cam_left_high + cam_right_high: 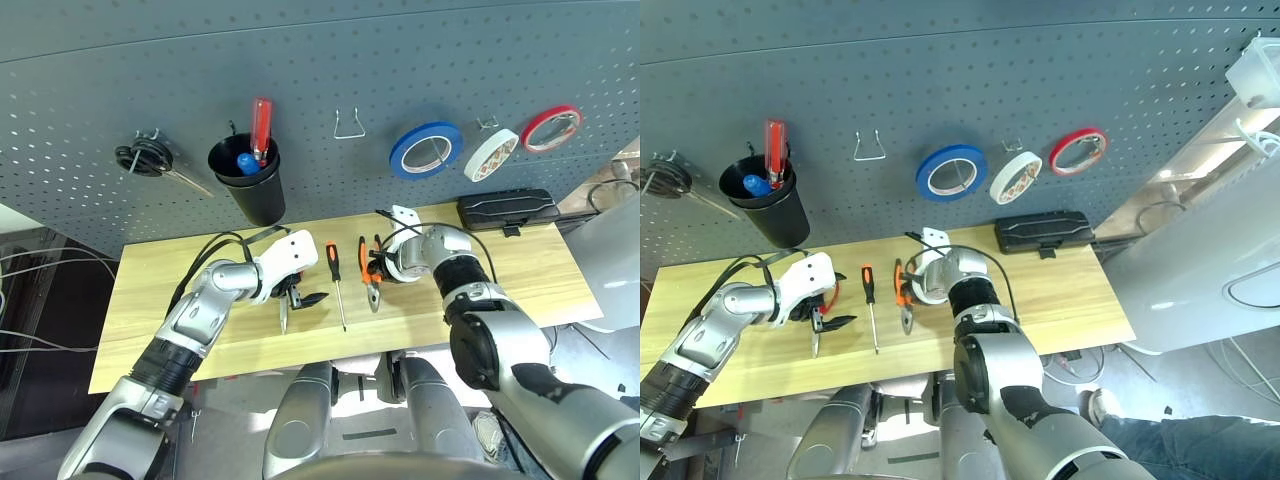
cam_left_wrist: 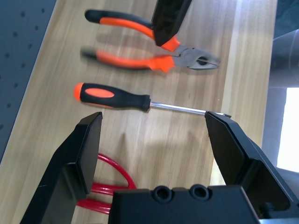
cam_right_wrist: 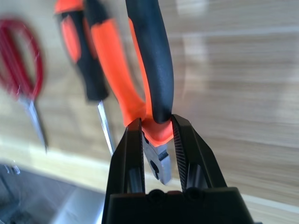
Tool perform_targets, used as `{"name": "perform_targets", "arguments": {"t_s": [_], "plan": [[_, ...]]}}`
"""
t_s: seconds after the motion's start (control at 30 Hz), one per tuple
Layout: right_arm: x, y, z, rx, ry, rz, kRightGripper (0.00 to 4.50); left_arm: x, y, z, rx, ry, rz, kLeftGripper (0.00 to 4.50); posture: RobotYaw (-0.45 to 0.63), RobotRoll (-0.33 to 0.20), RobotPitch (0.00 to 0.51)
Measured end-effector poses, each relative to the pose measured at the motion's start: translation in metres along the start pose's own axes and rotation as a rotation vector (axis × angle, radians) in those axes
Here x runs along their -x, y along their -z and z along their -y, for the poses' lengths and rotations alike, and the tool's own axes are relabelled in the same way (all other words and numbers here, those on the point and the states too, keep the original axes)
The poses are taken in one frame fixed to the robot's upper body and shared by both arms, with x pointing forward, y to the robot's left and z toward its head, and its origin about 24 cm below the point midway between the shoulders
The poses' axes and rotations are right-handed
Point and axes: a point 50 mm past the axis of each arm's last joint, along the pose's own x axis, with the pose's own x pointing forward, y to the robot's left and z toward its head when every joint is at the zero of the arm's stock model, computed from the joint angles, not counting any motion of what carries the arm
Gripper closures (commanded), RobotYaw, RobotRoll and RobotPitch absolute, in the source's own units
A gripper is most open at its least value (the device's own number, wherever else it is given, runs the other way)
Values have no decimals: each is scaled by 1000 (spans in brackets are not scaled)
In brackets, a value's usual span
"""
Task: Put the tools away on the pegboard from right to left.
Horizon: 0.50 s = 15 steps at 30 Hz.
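Note:
The pliers lie close beside the screwdriver, so the robot's right gripper should pull the pliers clear, then open wide and grab both of the pliers' handles (image 1: pixel 365 262).
The orange-and-black pliers (image 1: pixel 368 262) lie on the wooden table (image 1: pixel 540 285), and my right gripper (image 3: pixel 156 123) is shut on them close to the pivot, one finger on each side of the handles. Just left of them lies the slim orange-and-black screwdriver (image 1: pixel 335 275). The red-handled scissors (image 1: pixel 288 302) lie further left, under my open left gripper (image 2: pixel 152 119), which holds nothing. The whitish tape roll (image 1: pixel 491 154) hangs on the dark pegboard (image 1: pixel 320 60), between a blue roll and a red roll.
A blue tape roll (image 1: pixel 426 149) and a red tape roll (image 1: pixel 551 127) hang at the board's right. An empty metal hook (image 1: pixel 348 125) sits mid-board. The black cup (image 1: pixel 255 185) holds a red utility knife (image 1: pixel 261 125). A black case (image 1: pixel 507 210) lies at the table's back right.

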Motion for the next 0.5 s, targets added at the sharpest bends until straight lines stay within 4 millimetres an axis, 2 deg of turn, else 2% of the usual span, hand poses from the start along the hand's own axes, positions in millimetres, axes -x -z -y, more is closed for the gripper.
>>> {"name": "perform_targets", "arguments": {"t_s": [0.13, 0.23, 0.37, 0.5], "plan": [[30, 8, 20, 173, -13, 30, 3701, 3, 6, 4, 15, -36, 8, 0, 71, 0, 234], [46, 11, 23, 244, -27, 53, 3701, 5, 7, 3, 18, -68, 19, 0, 65, 0, 230], [51, 16, 18, 266, -69, 63, 3702, 6, 6, 3, 13, -100, 43, 0, 54, 0, 223], [54, 13, 28, 233, -50, 94, 3702, 9, 5, -1, 7, -133, 55, 0, 51, 0, 223]]}}
